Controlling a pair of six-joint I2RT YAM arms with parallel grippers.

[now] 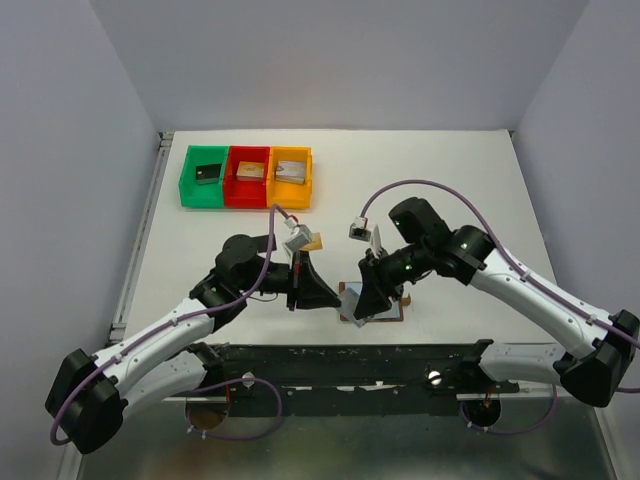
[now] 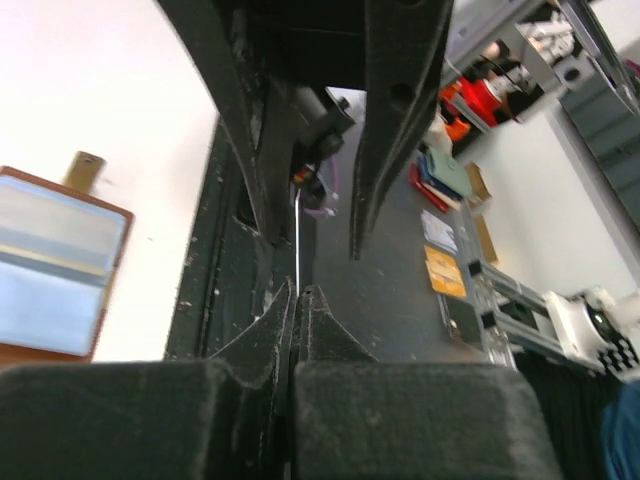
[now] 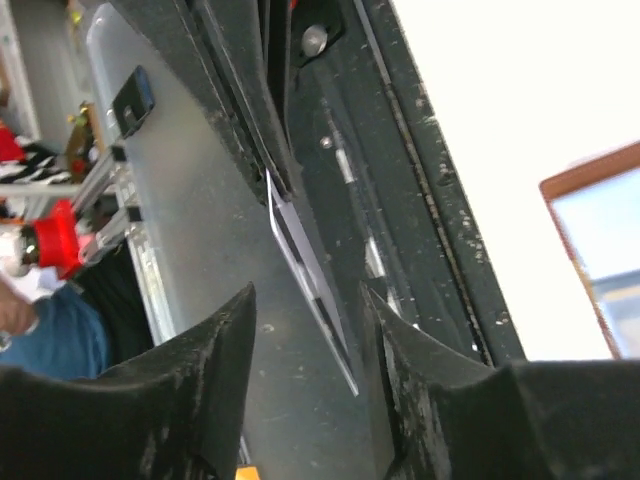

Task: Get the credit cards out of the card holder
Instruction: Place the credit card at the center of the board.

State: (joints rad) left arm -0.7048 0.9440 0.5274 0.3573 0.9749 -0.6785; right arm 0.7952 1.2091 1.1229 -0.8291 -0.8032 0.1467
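Note:
My right gripper is going to close on the loose end (image 1: 360, 309) (image 3: 344, 368) of the silvery credit card, opposite the end that my left gripper is holding.
A silvery credit card (image 1: 352, 296) hangs in the air between the two grippers, well above the table. My left gripper (image 1: 335, 297) is shut on it; in the left wrist view the card (image 2: 297, 235) shows edge-on, rising from the closed jaws (image 2: 297, 292). My right gripper (image 1: 364, 298) is open, and its fingers stand on either side of the card (image 3: 300, 250) without touching it. The brown card holder (image 1: 388, 313) lies open on the table below the right gripper, pale blue pockets up (image 2: 50, 265), its corner at the right (image 3: 600, 240).
Green (image 1: 190, 176), red (image 1: 247, 188) and orange (image 1: 290, 192) bins with cards in them stand in a row at the back left. A small gold-brown flat piece (image 1: 315, 242) lies behind the left wrist. The black rail (image 1: 350, 365) runs along the table's near edge.

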